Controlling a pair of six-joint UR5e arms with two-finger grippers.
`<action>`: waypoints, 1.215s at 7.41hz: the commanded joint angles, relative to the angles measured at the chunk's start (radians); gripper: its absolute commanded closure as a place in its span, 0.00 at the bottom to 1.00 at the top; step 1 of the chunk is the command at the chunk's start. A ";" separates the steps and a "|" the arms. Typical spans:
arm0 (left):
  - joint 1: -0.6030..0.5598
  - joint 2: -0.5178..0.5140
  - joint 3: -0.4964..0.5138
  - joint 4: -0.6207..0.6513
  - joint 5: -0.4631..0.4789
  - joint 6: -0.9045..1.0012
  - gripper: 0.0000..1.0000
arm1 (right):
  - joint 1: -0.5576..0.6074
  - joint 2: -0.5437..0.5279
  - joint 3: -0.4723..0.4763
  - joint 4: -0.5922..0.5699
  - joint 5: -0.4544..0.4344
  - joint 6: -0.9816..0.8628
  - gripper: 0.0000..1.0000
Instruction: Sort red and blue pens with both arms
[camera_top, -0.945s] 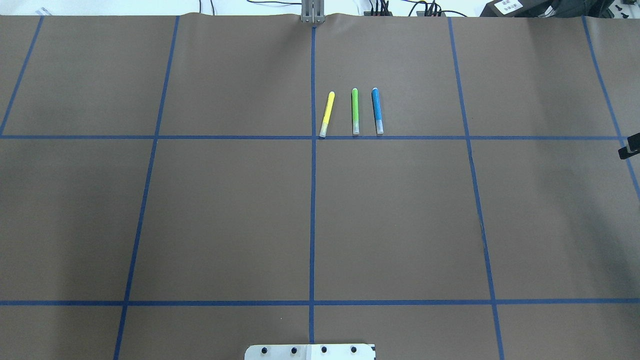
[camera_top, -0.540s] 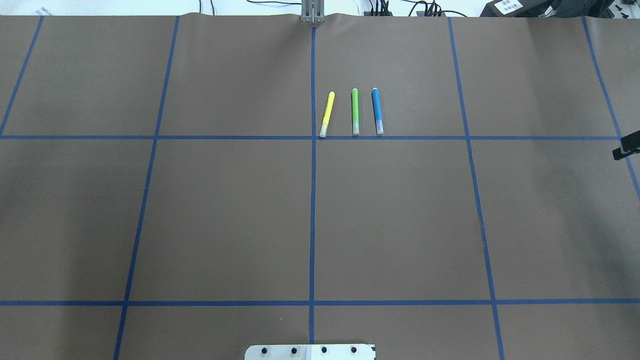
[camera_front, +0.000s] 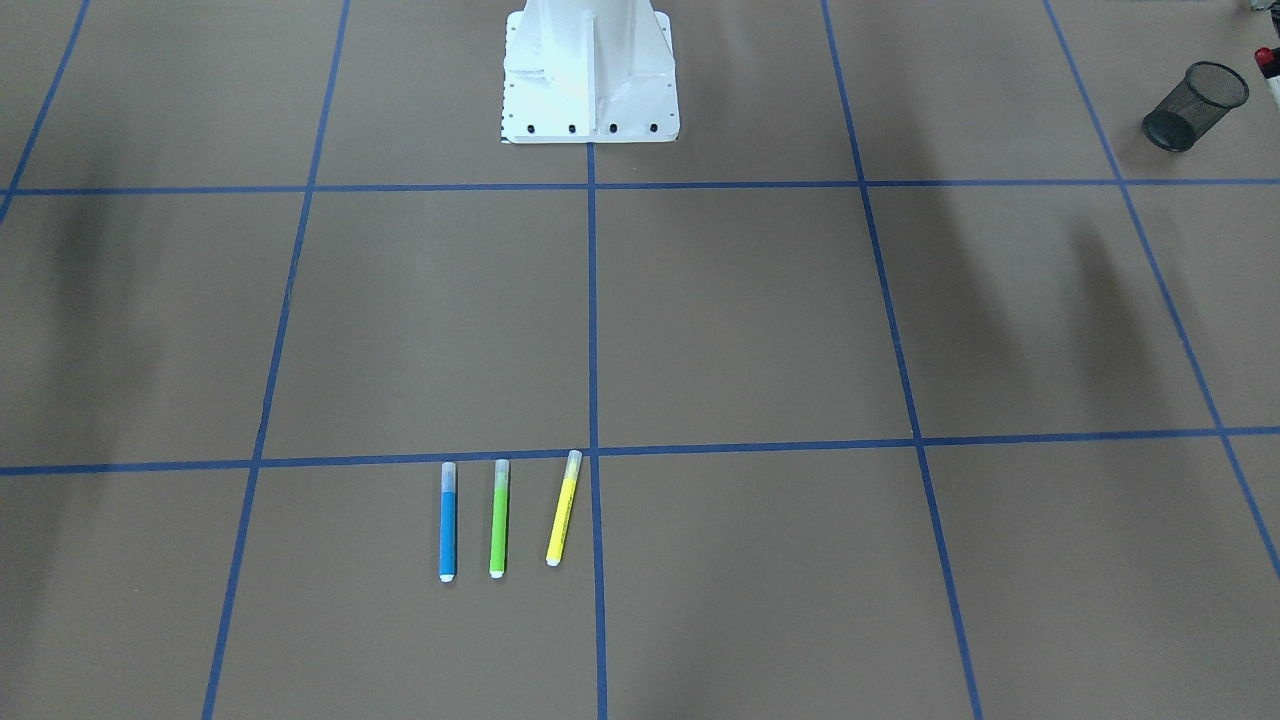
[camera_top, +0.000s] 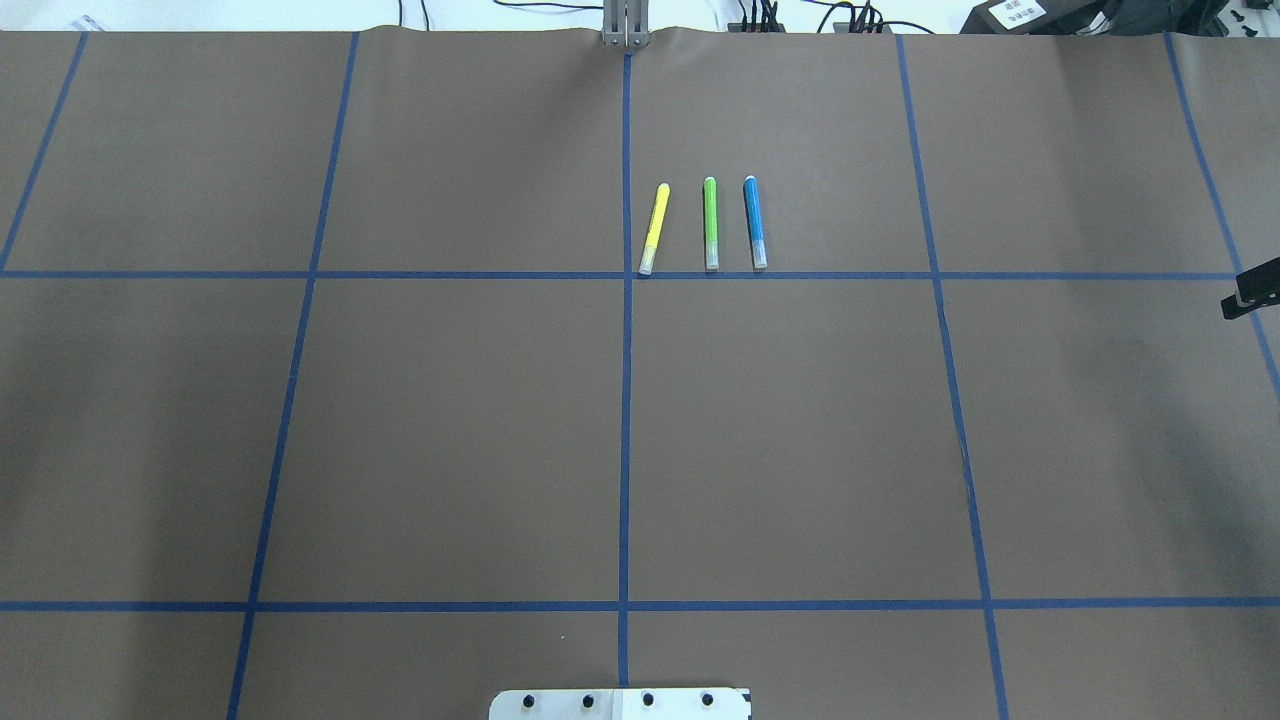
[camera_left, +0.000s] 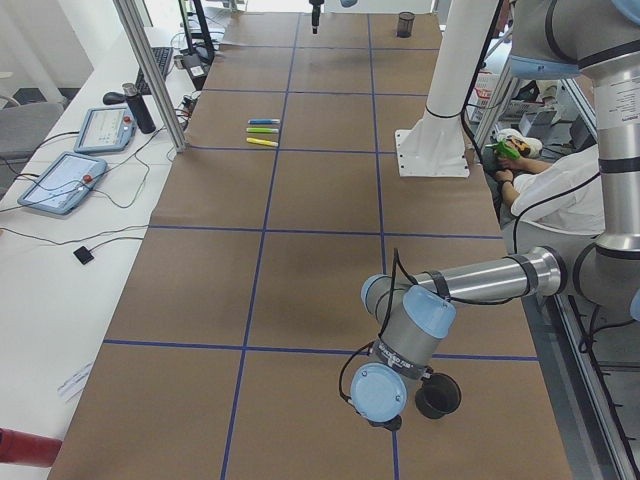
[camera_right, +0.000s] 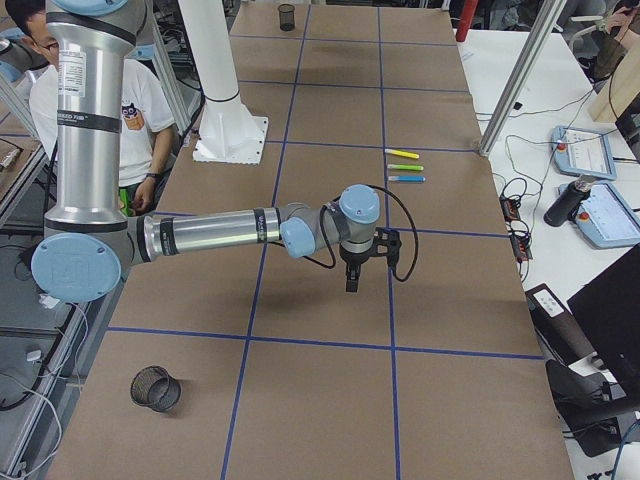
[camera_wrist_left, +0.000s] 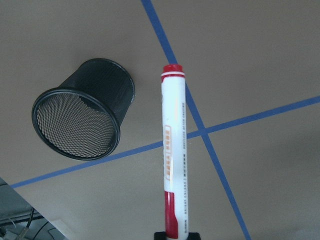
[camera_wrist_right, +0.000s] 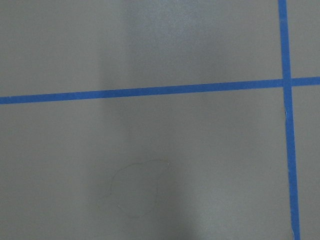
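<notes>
Next, my left gripper needs to bring the red pen over to the black mesh cup (camera_front: 1196, 98) (camera_wrist_left: 86, 106) and lower it in. It's too early to let go, because the pen is still beside the cup.
In the left wrist view the red pen (camera_wrist_left: 172, 165), white-barrelled with a red cap, stands out from my left gripper (camera_wrist_left: 177, 235), which is shut on its lower end. It hangs beside a black mesh cup (camera_wrist_left: 82, 117). The blue pen (camera_top: 755, 222) lies on the brown table, rightmost of three in a row, also seen as the blue pen (camera_front: 447, 520). Only a black bit of my right gripper (camera_top: 1250, 295) shows at the overhead view's right edge, far from the pens. Its fingers are wide open.
A green marker (camera_top: 710, 222) and a yellow marker (camera_top: 653, 228) lie next to the blue pen. A second mesh cup (camera_right: 154, 388) stands at the right arm's end. The white pedestal (camera_front: 590, 75) is at the robot's side. A person (camera_right: 140, 110) sits behind the robot.
The black bit of my right gripper has crept a little leftward into the overhead view. The three pens on the table have not moved.
</notes>
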 joint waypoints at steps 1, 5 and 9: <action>-0.015 0.014 0.016 0.146 0.002 0.071 1.00 | -0.009 0.002 -0.014 0.001 -0.013 0.005 0.01; -0.019 -0.006 0.060 0.256 0.026 0.192 1.00 | -0.013 0.006 -0.012 0.001 -0.011 0.008 0.01; -0.019 -0.035 0.198 0.257 0.054 0.306 1.00 | -0.013 0.008 -0.005 0.001 -0.013 0.008 0.01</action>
